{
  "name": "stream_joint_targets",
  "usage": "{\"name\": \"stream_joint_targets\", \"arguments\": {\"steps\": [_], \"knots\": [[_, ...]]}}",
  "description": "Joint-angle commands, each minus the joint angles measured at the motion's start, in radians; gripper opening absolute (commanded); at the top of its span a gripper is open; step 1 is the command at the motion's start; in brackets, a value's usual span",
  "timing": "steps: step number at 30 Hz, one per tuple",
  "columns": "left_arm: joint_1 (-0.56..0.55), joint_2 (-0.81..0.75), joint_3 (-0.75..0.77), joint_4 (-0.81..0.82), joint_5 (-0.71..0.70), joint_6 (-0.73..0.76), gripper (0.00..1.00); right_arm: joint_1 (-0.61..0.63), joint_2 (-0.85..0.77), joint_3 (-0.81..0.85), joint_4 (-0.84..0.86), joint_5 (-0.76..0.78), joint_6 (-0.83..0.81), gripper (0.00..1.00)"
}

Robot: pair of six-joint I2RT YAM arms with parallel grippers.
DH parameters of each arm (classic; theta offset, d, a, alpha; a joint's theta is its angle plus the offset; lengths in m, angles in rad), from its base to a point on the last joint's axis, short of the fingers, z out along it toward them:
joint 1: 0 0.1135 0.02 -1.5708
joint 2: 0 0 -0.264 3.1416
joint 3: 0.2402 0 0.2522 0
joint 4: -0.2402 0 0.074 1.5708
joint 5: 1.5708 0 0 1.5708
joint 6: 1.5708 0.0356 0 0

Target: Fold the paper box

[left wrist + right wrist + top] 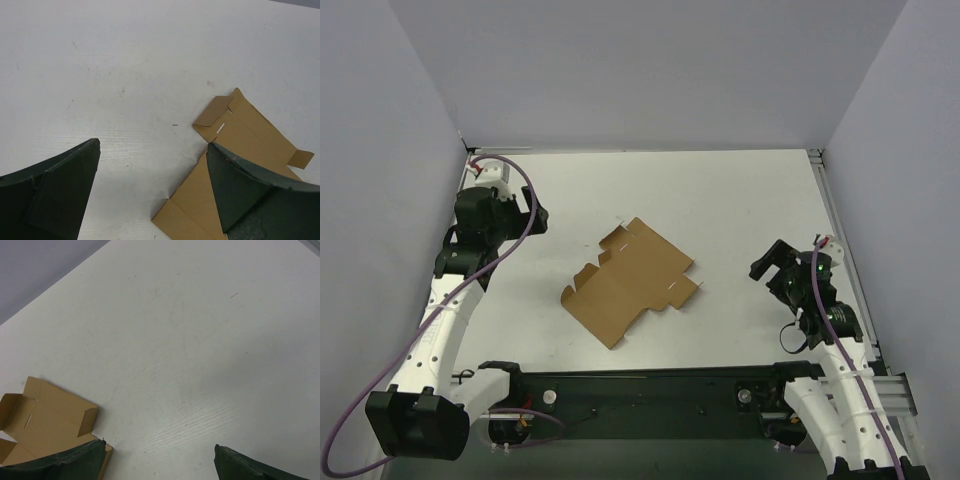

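Note:
The robot's right gripper needs to next move to the paper box and close on the outer edge of its slotted tab (693,293) (106,461) nearest that gripper.
The paper box (630,281) is a flat brown die-cut sheet with tabs and notches, lying unfolded on the white table near the middle. My left gripper (525,213) hangs open to the sheet's left, well apart from it. In the left wrist view the paper box (235,145) lies at lower right, partly behind one dark fingertip (240,185). My right gripper (778,262) stands open to the sheet's right, holding nothing. The right wrist view catches the paper box (45,415) at lower left, beside that gripper's left fingertip (70,465).
Grey walls (650,70) close in the white table (740,200) at the back and on both sides. A black rail (650,385) with the arm bases runs along the near edge. A metal strip (840,230) lines the table's right side.

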Motion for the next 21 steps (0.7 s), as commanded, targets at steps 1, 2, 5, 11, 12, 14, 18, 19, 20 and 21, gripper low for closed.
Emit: {"name": "stream_joint_targets", "arguments": {"steps": [1, 2, 5, 11, 12, 14, 18, 19, 20, 21], "knots": [[0.006, -0.002, 0.004, 0.035, 0.016, -0.029, 0.97, 0.032, 0.006, 0.015, -0.025, -0.064, 0.095, 0.91], [0.006, 0.000, 0.007, 0.027, -0.003, -0.034, 0.97, 0.047, 0.010, 0.008, -0.011, -0.074, 0.112, 0.91], [0.006, -0.002, 0.006, 0.015, -0.024, -0.037, 0.97, 0.141, 0.062, -0.020, 0.066, -0.081, 0.187, 0.88], [0.012, -0.013, -0.017, 0.033, 0.099, -0.017, 0.97, 0.308, 0.260, -0.009, 0.192, -0.079, 0.293, 0.88], [0.012, -0.016, -0.025, 0.054, 0.110, -0.016, 0.97, 0.328, 0.306, -0.006, 0.205, -0.055, 0.305, 0.88], [0.009, -0.029, -0.049, 0.077, 0.133, -0.022, 0.97, 0.384, 0.349, -0.008, 0.227, -0.033, 0.345, 0.88], [-0.040, -0.013, -0.060, 0.104, 0.173, -0.017, 0.97, 0.425, 0.452, -0.063, 0.408, -0.083, 0.426, 0.88], [-0.079, -0.008, -0.057, 0.101, 0.166, 0.002, 0.97, 0.426, 0.472, -0.072, 0.441, -0.097, 0.441, 0.87], [-0.108, 0.006, -0.056, 0.085, 0.149, 0.015, 0.97, 0.429, 0.493, -0.077, 0.468, -0.104, 0.458, 0.87], [-0.135, 0.009, -0.051, 0.078, 0.126, 0.041, 0.97, 0.438, 0.532, -0.071, 0.471, -0.104, 0.465, 0.87]]}}
